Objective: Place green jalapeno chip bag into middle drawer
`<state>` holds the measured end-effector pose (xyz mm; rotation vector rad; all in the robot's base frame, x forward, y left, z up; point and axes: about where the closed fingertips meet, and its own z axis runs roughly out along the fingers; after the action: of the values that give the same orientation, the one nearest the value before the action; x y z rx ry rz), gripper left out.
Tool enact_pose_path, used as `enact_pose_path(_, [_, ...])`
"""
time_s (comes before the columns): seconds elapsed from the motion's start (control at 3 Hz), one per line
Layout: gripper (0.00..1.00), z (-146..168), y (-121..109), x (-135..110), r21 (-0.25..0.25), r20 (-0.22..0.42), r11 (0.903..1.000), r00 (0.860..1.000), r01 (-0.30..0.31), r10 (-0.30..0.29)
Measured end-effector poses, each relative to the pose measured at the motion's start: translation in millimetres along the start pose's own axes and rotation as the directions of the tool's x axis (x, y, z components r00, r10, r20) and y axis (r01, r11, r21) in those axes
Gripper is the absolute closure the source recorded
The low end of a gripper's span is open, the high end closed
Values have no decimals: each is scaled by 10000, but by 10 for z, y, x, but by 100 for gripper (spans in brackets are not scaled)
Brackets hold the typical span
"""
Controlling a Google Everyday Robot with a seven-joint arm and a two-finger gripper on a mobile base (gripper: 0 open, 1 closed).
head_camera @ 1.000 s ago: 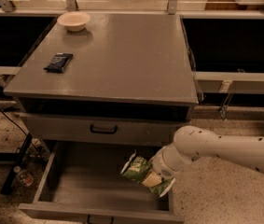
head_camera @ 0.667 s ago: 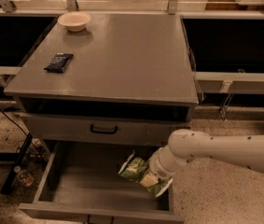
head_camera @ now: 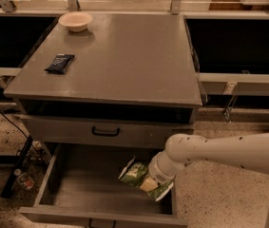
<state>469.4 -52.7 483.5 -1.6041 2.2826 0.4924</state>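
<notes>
Next, my gripper releases the green jalapeno chip bag, now hanging over the open middle drawer, on the grey bottom of the middle drawer, beside the drawer's side (head_camera: 139,190) nearest my arm.
The green jalapeno chip bag (head_camera: 135,173) is crumpled and hangs over the right part of the open middle drawer (head_camera: 86,194), just above its grey floor. My gripper (head_camera: 148,183) comes in from the right on a white arm and is shut on the bag's right end. The bag covers most of the fingers. The drawer is pulled out at the bottom of the cabinet, and its floor is bare to the left of the bag.
Above the open drawer is a shut drawer front with a black handle (head_camera: 105,131). On the grey cabinet top (head_camera: 134,65) lie a small dark-blue packet (head_camera: 59,63) and a pale bowl (head_camera: 75,21). Cables and a bottle (head_camera: 22,179) lie on the floor at the left.
My arm has shifted slightly to the left with the bag still in the gripper, staying low over the drawer.
</notes>
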Motion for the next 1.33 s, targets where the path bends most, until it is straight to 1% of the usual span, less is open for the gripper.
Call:
enact_pose_path(0.33, [100,151,10,54,-143,77,9996,9996,-258,259])
enact_pose_path(0.67, [100,398,10,138,-459,90,9968,9978,-648,653])
enact_pose_path(1.0, [100,588,24,199,-798,26,9931,9962,-862,867])
enact_pose_path(1.33, [100,619,28,200,-816,55,9927,9960,-886,894])
